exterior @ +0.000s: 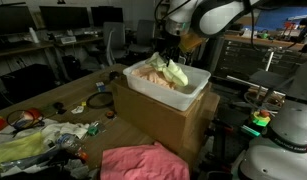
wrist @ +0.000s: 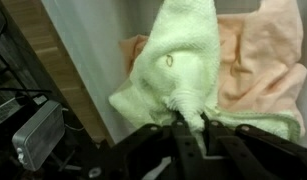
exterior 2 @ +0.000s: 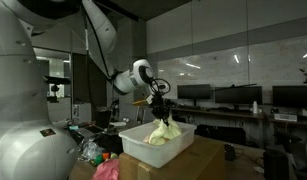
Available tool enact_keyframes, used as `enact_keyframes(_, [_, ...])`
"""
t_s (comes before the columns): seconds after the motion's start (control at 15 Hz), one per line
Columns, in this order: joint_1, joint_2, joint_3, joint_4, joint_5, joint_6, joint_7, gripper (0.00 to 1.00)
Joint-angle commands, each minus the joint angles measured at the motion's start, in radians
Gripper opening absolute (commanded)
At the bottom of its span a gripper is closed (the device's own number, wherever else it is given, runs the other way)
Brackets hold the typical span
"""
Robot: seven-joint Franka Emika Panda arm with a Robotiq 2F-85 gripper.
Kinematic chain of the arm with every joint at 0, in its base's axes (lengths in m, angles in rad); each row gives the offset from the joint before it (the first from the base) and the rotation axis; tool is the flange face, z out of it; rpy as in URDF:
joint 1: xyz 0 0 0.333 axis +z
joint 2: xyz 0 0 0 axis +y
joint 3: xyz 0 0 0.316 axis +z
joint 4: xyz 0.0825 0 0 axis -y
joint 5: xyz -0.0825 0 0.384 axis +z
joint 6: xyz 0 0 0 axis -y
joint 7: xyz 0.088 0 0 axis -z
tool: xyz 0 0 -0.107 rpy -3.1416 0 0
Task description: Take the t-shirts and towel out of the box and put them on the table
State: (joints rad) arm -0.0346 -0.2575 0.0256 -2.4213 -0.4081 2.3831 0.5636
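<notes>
The robot's gripper needs to release the pale green towel on the near part of the pink cloth [exterior: 149,171].
The white plastic box [exterior: 189,92] sits on a brown cardboard carton; it also shows in the other exterior view [exterior 2: 143,146] and in the wrist view [wrist: 93,60]. My gripper [wrist: 190,124] is shut on a pale green towel [wrist: 178,60] and holds it up from the box, its lower end still hanging inside. The towel shows in both exterior views [exterior: 176,72] [exterior 2: 163,130], with the gripper above it [exterior: 171,52] [exterior 2: 160,108]. A peach t-shirt [wrist: 258,60] lies in the box beside the towel. The wooden table [exterior: 73,95] lies under the carton.
The cardboard carton [exterior: 163,120] holds the box up. A pink cloth [exterior: 138,162] lies in front of it. Clutter of bags and small items [exterior: 38,135] covers the table's near end. Desks with monitors [exterior 2: 233,97] stand behind.
</notes>
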Motion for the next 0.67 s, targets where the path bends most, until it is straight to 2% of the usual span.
enact_keyframes(0.0, [-0.038, -0.187, 0.057, -0.033, -0.011, -0.030, 0.067, 0.04])
enact_keyframes(0.33, [-0.063, -0.306, 0.127, 0.010, 0.012, -0.121, 0.081, 0.04])
enact_keyframes(0.6, [-0.058, -0.296, 0.201, 0.055, -0.003, -0.195, 0.079, 0.04])
